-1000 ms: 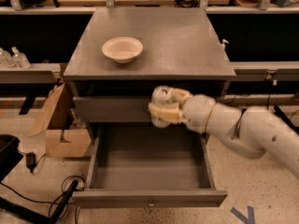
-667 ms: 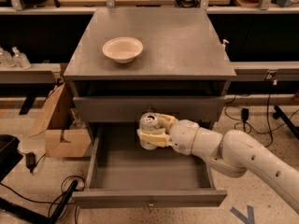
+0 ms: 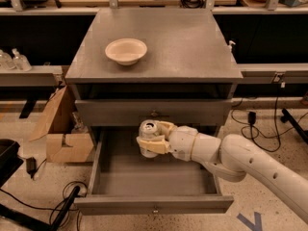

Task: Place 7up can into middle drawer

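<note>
The gripper will release the 7up can, now held high above the open drawer, on the grey bottom of the middle drawer, toward the cardboard box [image 3: 133, 167].
The 7up can [image 3: 148, 131] is upright, whitish-silver with a silver top, held inside the gripper [image 3: 153, 138]. The cream fingers [image 3: 152, 146] wrap around its body. The gripper holds the can high above the middle drawer [image 3: 154, 179], which is pulled wide open and shows a plain grey floor. The can's base is still well clear of the drawer's floor. The white arm [image 3: 240, 162] reaches in from the lower right across the drawer's right side.
A cream round bowl [image 3: 126, 50] sits on the grey cabinet top [image 3: 183, 42]. The shut upper drawer front [image 3: 154, 112] with a small knob is seen beyond the gripper. A cardboard box [image 3: 60, 129] stands left of the cabinet. Cables lie on the floor at lower left.
The gripper with the can has moved down and left from the upper drawer front to high above the open middle drawer, then shifted slightly further left. The arm followed.
</note>
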`<state>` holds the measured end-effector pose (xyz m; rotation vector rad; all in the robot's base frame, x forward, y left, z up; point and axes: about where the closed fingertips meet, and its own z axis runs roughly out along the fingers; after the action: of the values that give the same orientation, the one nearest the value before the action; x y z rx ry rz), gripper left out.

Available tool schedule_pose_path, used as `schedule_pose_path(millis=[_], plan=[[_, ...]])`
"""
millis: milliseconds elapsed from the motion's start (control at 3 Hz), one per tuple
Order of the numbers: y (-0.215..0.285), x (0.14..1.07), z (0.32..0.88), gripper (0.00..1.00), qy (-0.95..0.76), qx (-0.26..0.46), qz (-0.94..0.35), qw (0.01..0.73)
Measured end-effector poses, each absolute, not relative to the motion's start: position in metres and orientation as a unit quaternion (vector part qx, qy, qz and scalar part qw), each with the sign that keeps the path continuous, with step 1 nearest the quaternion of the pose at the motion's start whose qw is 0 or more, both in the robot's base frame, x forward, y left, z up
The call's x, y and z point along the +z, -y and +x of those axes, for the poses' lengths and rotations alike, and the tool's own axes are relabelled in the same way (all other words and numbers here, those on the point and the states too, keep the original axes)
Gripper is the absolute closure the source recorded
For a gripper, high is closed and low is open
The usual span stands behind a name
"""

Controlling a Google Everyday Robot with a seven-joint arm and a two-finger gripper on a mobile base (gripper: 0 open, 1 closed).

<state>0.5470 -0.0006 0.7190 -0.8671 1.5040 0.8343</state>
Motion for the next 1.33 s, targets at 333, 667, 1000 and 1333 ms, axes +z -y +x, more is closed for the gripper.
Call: schedule_pose_path(millis=[333,667,1000,1333], plan=[[-0.015,0.667,0.563,1.0,-0.633,0.372,-0.401,0.548],[-0.042,0.602,0.581,1.0,-0.607,0.402,-0.443,0.523],[-0.064,0.535,0.597,1.0,-0.583,0.432,-0.475,0.498],[-0.073,0.495,0.603,1.0,-0.576,0.447,-0.481,0.487]])
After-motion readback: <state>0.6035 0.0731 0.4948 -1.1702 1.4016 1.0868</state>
